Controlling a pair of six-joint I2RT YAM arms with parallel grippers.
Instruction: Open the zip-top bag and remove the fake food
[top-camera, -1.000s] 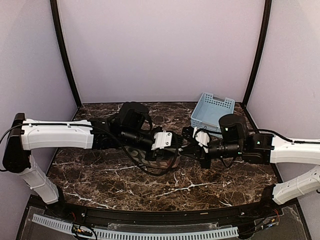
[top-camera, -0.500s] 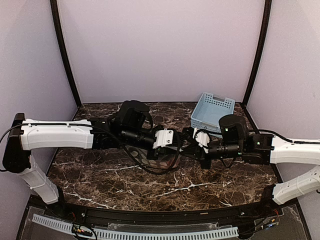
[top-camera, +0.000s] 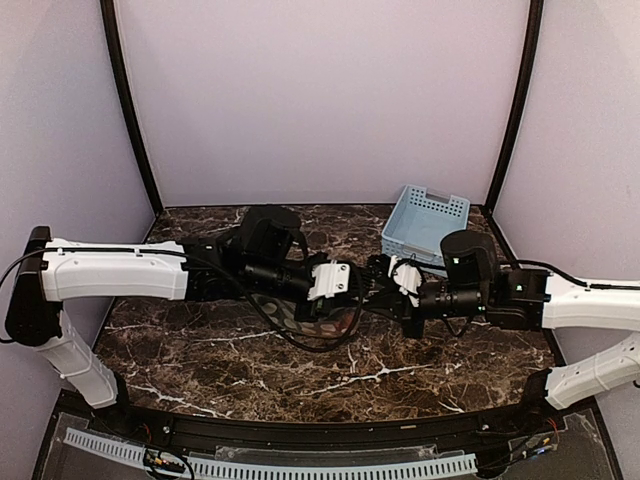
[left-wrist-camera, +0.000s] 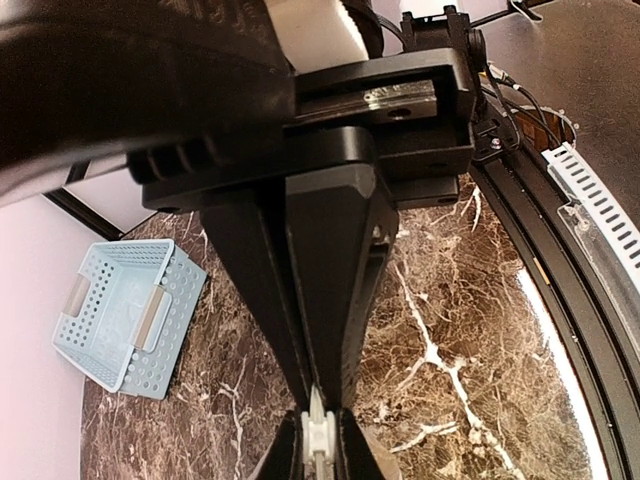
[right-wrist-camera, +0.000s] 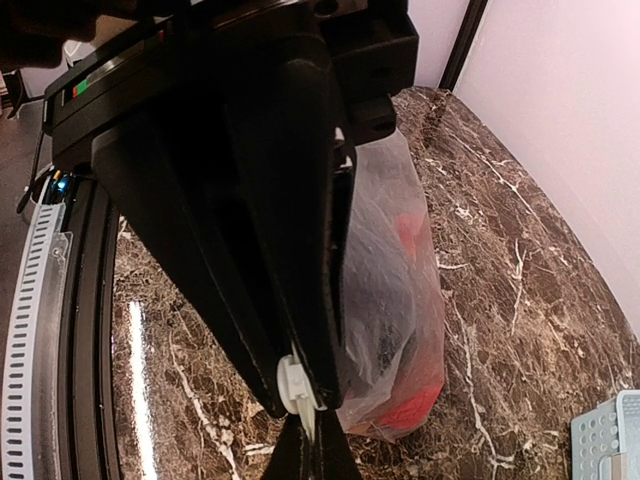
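Next, my left gripper releases the zipper slider at the zip-top bag's end (top-camera: 251, 299) farthest from my right gripper.
The zip-top bag (top-camera: 326, 318) hangs between my two grippers above the table, clear and floppy. In the right wrist view the bag (right-wrist-camera: 400, 250) holds fake food: a red piece (right-wrist-camera: 412, 408) at its bottom and a dark shape above it. My left gripper (top-camera: 358, 288) is shut on the bag's top edge; its tips (left-wrist-camera: 316, 392) touch the white zipper slider (left-wrist-camera: 318, 436). My right gripper (top-camera: 374, 284) meets it tip to tip and is shut on the bag's top edge, beside the slider (right-wrist-camera: 292, 384).
A light-blue slotted basket (top-camera: 425, 222) stands at the back right of the marble table; it also shows in the left wrist view (left-wrist-camera: 125, 315). The table's front rail (left-wrist-camera: 590, 220) runs along the near edge.
Both grippers have drifted slightly to the right with the bag still held between them. My left gripper has closed further, onto the slider; my right gripper's grip looks the same.
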